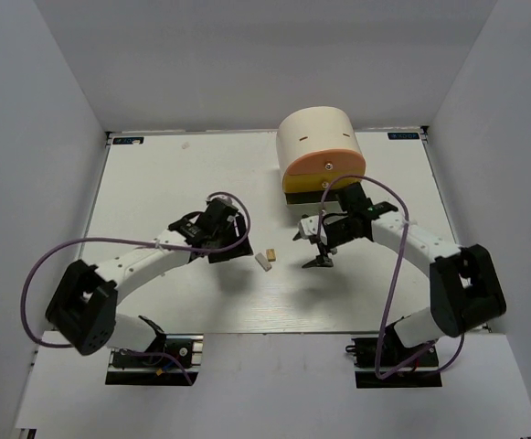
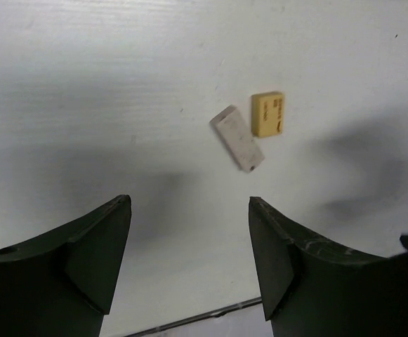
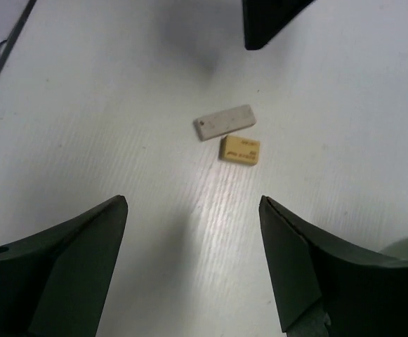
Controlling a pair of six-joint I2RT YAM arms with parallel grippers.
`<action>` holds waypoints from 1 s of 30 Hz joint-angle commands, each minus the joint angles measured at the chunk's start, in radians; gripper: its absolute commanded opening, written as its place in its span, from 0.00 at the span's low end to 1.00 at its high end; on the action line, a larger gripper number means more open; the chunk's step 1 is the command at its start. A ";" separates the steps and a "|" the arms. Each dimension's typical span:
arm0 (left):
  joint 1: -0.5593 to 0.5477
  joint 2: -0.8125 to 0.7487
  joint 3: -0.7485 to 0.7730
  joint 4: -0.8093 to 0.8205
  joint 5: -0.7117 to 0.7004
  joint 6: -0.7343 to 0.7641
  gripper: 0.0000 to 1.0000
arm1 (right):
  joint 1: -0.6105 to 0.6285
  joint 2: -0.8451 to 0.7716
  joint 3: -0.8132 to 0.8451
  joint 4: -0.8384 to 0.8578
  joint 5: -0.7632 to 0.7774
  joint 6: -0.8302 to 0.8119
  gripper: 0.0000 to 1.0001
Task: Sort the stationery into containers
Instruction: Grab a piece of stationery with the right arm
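Observation:
I need to next move my right gripper to the tan eraser beside the white eraser and close it on the tan eraser's ends [image 1: 270, 255] [image 3: 240, 150].
Two erasers lie side by side on the white table between my arms. The white eraser [image 1: 263, 262] [image 2: 237, 137] [image 3: 225, 122] lies next to the tan eraser [image 1: 271, 252] [image 2: 267, 114] [image 3: 239, 150]. My left gripper [image 1: 238, 240] [image 2: 189, 200] is open just left of them, with nothing between its fingers. My right gripper [image 1: 318, 261] [image 3: 193, 200] is open just right of them, also holding nothing. The cream organizer [image 1: 315, 133] stands at the back, showing its orange drawer [image 1: 324, 167] above its yellow drawer [image 1: 303, 186].
A fingertip [image 3: 270, 21] of the left gripper shows at the top of the right wrist view. Purple cables [image 1: 388, 197] loop over both arms. The table's edge strip [image 2: 189, 321] runs close under the left gripper. White walls enclose the table.

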 commanded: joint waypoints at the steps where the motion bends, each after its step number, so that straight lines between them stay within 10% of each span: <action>1: 0.004 -0.159 -0.059 0.003 -0.036 0.006 0.78 | 0.042 0.079 0.102 -0.088 -0.043 -0.202 0.82; 30: 0.004 -0.446 -0.305 0.106 -0.036 0.029 0.82 | 0.292 0.434 0.268 0.265 0.477 0.312 0.66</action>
